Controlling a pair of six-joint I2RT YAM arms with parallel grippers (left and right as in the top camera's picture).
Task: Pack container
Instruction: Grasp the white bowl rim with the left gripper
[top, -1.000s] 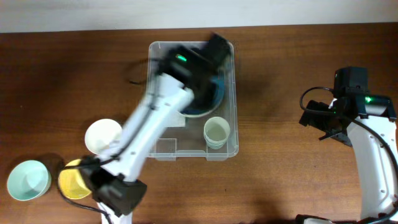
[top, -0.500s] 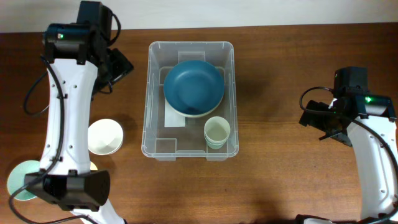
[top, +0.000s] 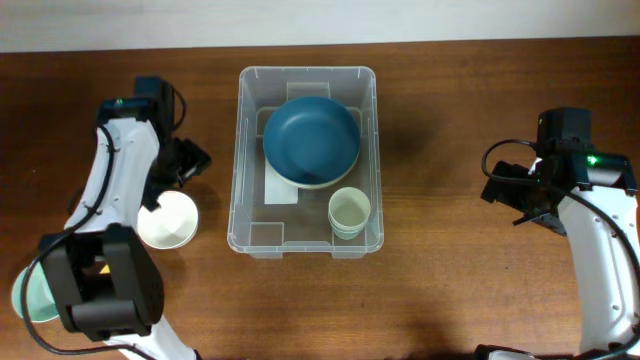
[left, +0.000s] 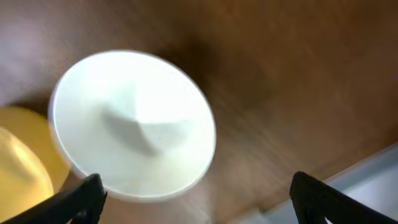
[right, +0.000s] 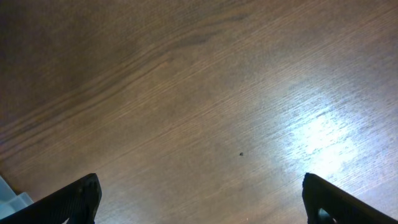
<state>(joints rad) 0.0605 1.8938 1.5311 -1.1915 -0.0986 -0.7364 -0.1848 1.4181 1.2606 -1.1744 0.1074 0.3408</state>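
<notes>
Next, I close my left gripper on the white bowl's far rim (top: 188, 198) (left: 211, 149), where it curves toward the container.
The container (top: 372, 160) is a clear plastic bin at the table's middle. Inside it a dark blue bowl (top: 312, 138) rests on a pale bowl, with stacked pale cups (top: 349, 212) at its near right corner. My left gripper (top: 186, 164) is open and empty, just left of the container and above a white bowl (top: 167, 219). In the left wrist view the white bowl (left: 134, 121) fills the upper left, ahead of the gripper (left: 199, 202), and the container's edge (left: 373, 171) shows at lower right. My right gripper (top: 510, 195) is open over bare wood (right: 202, 199).
A yellow bowl (left: 22, 168) lies beside the white bowl, hidden under my arm in the overhead view. A mint bowl (top: 22, 297) peeks out at the near left. A white label (top: 283, 190) lies on the container's floor.
My left arm left the container, where the blue bowl now lies, swung to the far left, then came down over the white bowl with its jaws open. The right arm stayed still.
</notes>
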